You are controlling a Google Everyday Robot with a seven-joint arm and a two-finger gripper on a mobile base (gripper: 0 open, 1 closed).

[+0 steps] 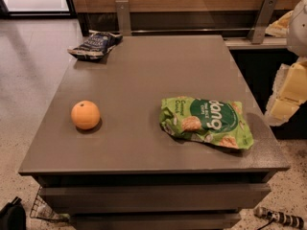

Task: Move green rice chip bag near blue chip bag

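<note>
My gripper is going to close on the middle (200, 120) of the green rice chip bag, across its "dang" lettering.
The green rice chip bag (207, 121) lies flat on the front right part of the grey table (158, 71), its "dang" lettering facing up. The blue chip bag (94, 45) lies crumpled at the table's far left corner, well away from the green bag. My gripper (288, 97) shows as pale yellowish-white parts at the right edge of the view, off the table's right side and a little right of the green bag. It touches nothing.
An orange (86, 114) sits on the front left of the table. A wooden wall with metal brackets (123, 16) runs behind the table. A wire basket (43, 209) and a dark object (12, 216) lie on the floor at the front left.
</note>
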